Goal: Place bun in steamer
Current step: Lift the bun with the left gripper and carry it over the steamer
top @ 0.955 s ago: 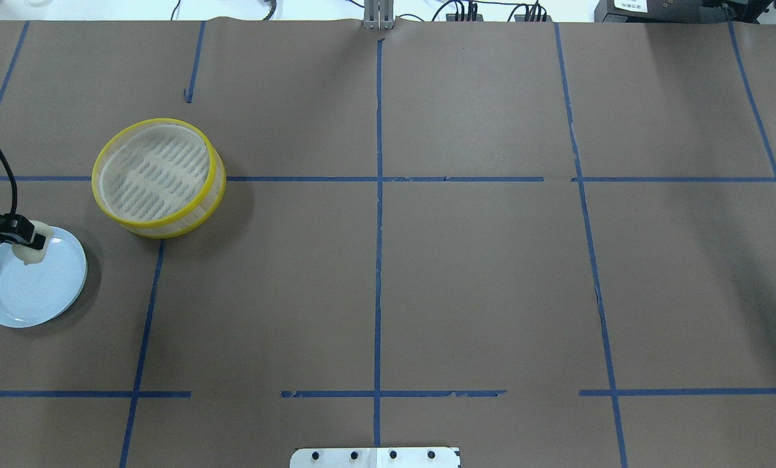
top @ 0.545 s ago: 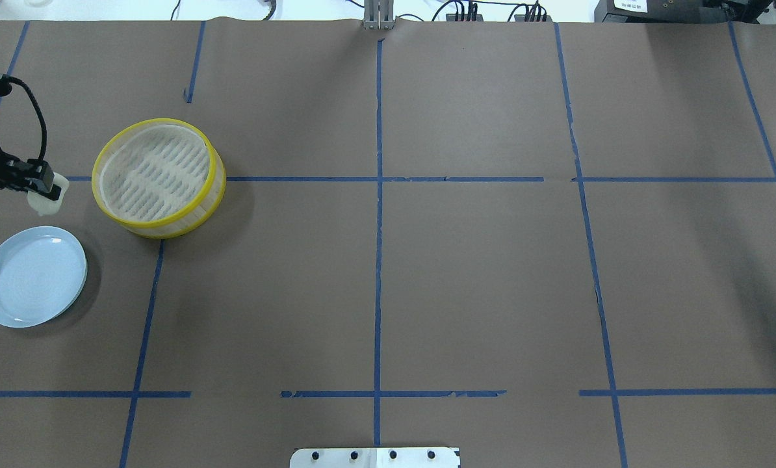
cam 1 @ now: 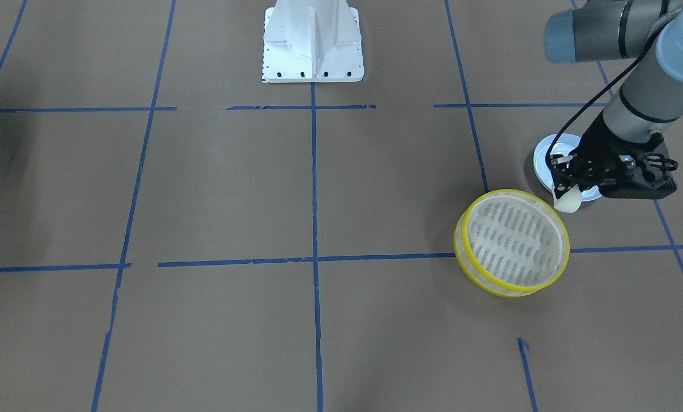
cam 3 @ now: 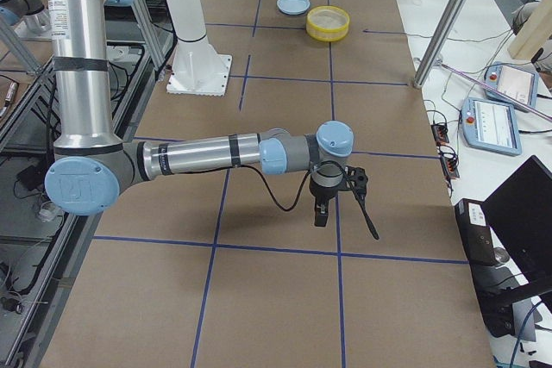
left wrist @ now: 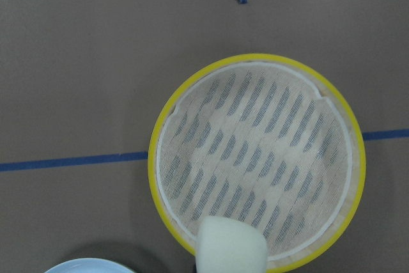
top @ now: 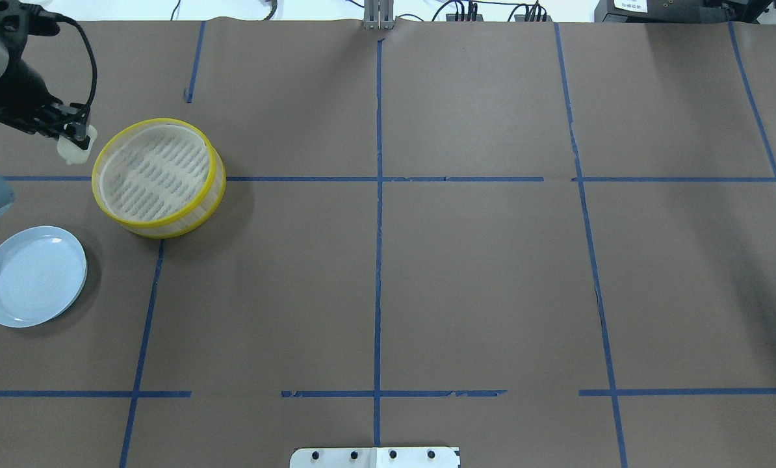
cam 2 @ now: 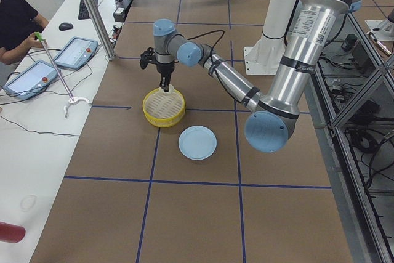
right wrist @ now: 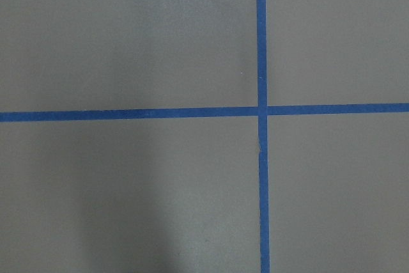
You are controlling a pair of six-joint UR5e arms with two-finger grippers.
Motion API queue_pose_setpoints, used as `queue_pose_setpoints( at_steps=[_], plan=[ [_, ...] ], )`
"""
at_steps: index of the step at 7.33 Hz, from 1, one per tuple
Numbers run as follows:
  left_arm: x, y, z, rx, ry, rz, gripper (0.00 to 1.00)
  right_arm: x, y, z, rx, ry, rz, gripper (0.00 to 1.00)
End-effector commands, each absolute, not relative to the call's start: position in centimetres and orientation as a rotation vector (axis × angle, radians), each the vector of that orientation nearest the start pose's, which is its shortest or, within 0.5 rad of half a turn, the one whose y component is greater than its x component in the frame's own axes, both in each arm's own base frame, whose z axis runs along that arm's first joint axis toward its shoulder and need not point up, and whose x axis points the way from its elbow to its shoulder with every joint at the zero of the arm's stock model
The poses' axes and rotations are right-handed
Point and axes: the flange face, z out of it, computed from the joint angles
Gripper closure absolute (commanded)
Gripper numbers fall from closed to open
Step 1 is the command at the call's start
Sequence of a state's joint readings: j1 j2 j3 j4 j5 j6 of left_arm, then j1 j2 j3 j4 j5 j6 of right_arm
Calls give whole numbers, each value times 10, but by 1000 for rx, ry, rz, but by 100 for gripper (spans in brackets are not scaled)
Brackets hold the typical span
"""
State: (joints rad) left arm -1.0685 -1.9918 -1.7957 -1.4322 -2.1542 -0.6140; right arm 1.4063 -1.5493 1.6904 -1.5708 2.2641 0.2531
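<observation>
I should let go of the bun with my left gripper on the middle of the steamer's slotted whitish bottom [cam 1: 515,246] [left wrist: 262,158].
The bun [top: 71,149] is a small cream-white block held in my left gripper [top: 76,139], which is shut on it. It hangs in the air just outside the left rim of the steamer [top: 160,121], a round basket with yellow rims and a slotted whitish floor. In the front-facing view the bun [cam 1: 569,201] is beside the steamer's rim [cam 1: 513,193]. In the left wrist view the bun [left wrist: 230,247] overlaps the near rim of the empty steamer [left wrist: 255,59]. My right gripper [cam 3: 322,213] hovers over bare table far from them; I cannot tell its state.
An empty pale blue plate [top: 32,276] lies near the table's left edge, nearer the robot than the steamer. Blue tape lines cross the brown table. The robot's white base plate [cam 1: 313,46] stands at mid-table.
My left gripper has lifted the bun off the blue plate and carried it away from the robot, up to the steamer's left rim. The plate is now empty.
</observation>
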Motion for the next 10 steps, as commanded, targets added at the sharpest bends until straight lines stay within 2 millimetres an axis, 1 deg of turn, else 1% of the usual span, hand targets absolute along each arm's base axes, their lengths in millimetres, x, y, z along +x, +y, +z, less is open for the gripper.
queue_pose_setpoints(
  at_steps=[1, 3, 4, 5, 6, 7, 8, 10],
  plan=[
    [270, -600, 352, 103, 749, 72, 72, -14, -511, 594, -11, -705, 36, 0],
    [295, -606, 381, 96, 758, 82, 72, -14, -511, 594, -11, -705, 36, 0],
    [318, -598, 390, 92, 772, 85, 72, -14, -511, 594, -11, -705, 36, 0],
    [327, -597, 395, 104, 755, 73, 72, -14, -511, 594, -11, -705, 36, 0],
    [344, -592, 403, 101, 741, 85, 72, -14, -511, 594, -11, -705, 36, 0],
    [347, -592, 408, 104, 743, 88, 72, -14, -511, 594, -11, -705, 36, 0],
    [347, -590, 418, 99, 739, 89, 72, -14, -511, 594, -11, -705, 36, 0],
    [350, -591, 425, 98, 737, 91, 71, -14, -511, 594, -11, -705, 36, 0]
  ],
)
